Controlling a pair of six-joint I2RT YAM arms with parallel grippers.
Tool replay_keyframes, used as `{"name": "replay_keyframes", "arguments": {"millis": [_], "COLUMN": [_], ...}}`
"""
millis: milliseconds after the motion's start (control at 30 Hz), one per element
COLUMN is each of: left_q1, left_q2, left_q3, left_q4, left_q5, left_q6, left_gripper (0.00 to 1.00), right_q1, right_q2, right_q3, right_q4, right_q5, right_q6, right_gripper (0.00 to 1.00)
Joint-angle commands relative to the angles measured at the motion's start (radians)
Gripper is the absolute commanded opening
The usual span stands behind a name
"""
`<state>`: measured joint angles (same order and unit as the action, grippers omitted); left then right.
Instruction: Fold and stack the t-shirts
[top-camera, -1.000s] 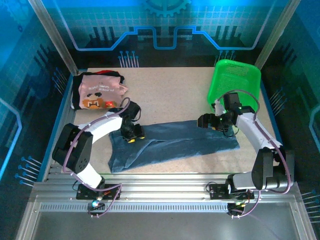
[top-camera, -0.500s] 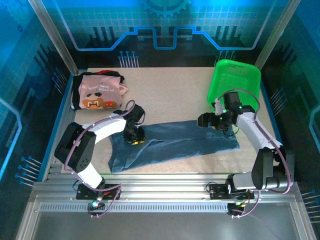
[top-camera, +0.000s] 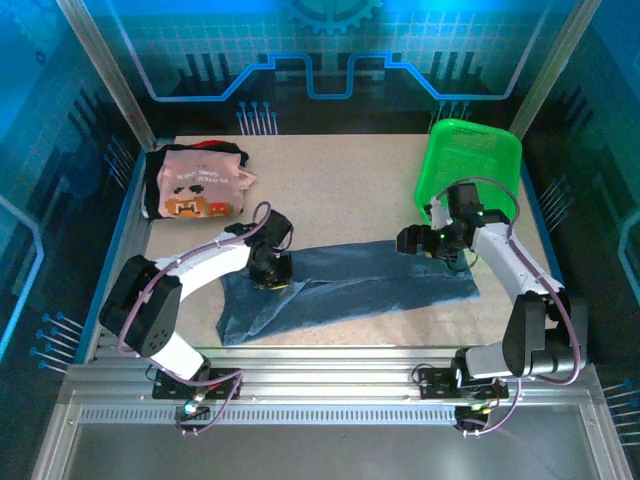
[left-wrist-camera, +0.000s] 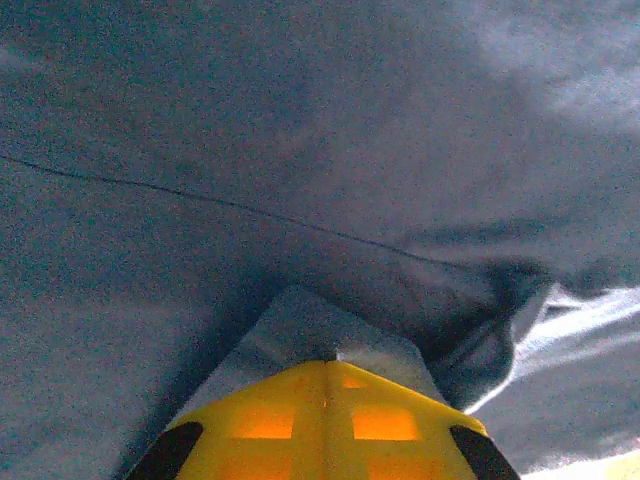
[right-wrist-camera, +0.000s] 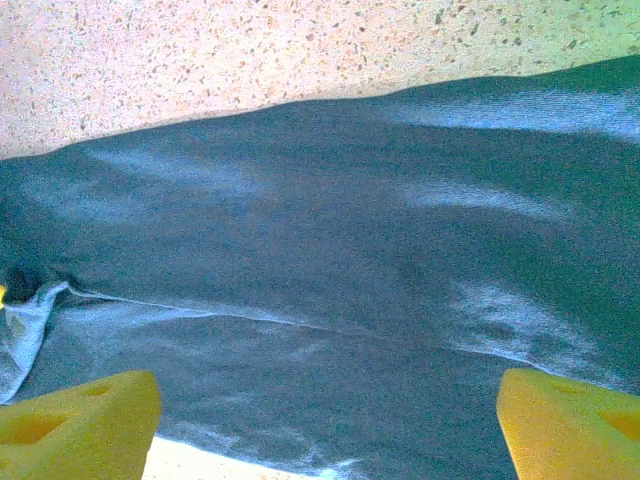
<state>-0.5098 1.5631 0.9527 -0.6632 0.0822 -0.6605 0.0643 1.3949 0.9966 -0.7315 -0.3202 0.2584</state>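
Observation:
The flap edge of the slate-blue t-shirt slants back beside my left gripper, so my left gripper will first take the flap nearer the t-shirt's middle (top-camera: 300, 287) and spread it flat.
A slate-blue t-shirt (top-camera: 350, 285) lies spread across the middle of the table, creased along its length. My left gripper (top-camera: 272, 280) is down on its upper left part. In the left wrist view the yellow fingers (left-wrist-camera: 400, 420) meet, and the left gripper (left-wrist-camera: 335, 360) is shut on a raised fold of the slate-blue t-shirt (left-wrist-camera: 250, 150). My right gripper (top-camera: 412, 243) hovers open over the shirt's upper right edge. In the right wrist view its fingers (right-wrist-camera: 80, 415) stand wide apart above the cloth (right-wrist-camera: 330, 250). A pale pink t-shirt (top-camera: 197, 185) with a pixel print lies folded on a black t-shirt (top-camera: 152, 195) at the far left.
A bright green mesh basket (top-camera: 468, 165) stands tilted at the far right, just behind the right arm. Speckled tabletop (top-camera: 330, 190) lies bare between the folded pile and the basket. A metal rail (top-camera: 330, 375) runs along the near edge.
My left gripper has closed on a fold of the slate-blue t-shirt and shifted slightly to the right. The right gripper has stayed open and hardly moved.

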Motion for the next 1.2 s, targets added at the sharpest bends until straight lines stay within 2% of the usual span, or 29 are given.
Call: {"name": "replay_keyframes", "arguments": {"millis": [0,133,333,433,533,633,667,800,933,1067,1100,1167], "left_q1": [-0.001,-0.013,-0.104,-0.154,-0.194,-0.222,-0.222,-0.212,-0.137,-0.056,-0.055,-0.055], "left_q2": [-0.060,-0.111,-0.076,-0.054,-0.051,-0.105,-0.139,-0.290,-0.404,-0.363,-0.335,-0.259], "left_q3": [-0.038,-0.051,-0.077,-0.104,-0.129,-0.147,-0.152,-0.151,-0.176,-0.171,-0.157,-0.143], "left_q4": [-0.053,0.010,0.080,0.137,0.192,0.205,0.202,0.198,0.222,0.082,0.031,-0.017], "left_q5": [-0.058,-0.011,0.050,0.106,0.172,0.195,0.192,0.149,0.102,-0.006,-0.041,-0.060], "left_q6": [-0.056,-0.038,-0.041,-0.050,-0.040,-0.018,-0.013,-0.011,-0.065,-0.143,-0.153,-0.163], "left_gripper": [0.08,0.08,0.06,0.09,0.25,0.50,0.55,0.68,0.76,0.72,0.67,0.48], "right_q1": [-0.009,-0.013,-0.019,-0.018,-0.023,-0.024,-0.024,-0.023,-0.017,0.013,0.020,0.034], "right_q2": [0.007,0.007,0.020,0.021,0.021,0.028,0.027,0.033,0.045,0.071,0.078,0.088], "right_q3": [0.023,0.019,0.023,0.025,0.022,0.023,0.023,0.029,0.031,0.040,0.046,0.058], "right_q4": [0.004,0.003,0.003,-0.002,-0.005,-0.011,-0.011,-0.017,-0.011,0.009,0.007,0.004], "right_q5": [-0.003,0.001,-0.003,0.001,0.005,0.009,0.010,0.030,0.044,0.042,0.041,0.044], "right_q6": [0.007,0.003,0.002,0.001,0.000,0.002,0.006,0.017,0.036,0.058,0.059,0.057], "right_gripper": [0.88,0.88,0.88,0.88,0.88,0.88,0.88,0.88,0.88,0.88,0.88,0.88]}}
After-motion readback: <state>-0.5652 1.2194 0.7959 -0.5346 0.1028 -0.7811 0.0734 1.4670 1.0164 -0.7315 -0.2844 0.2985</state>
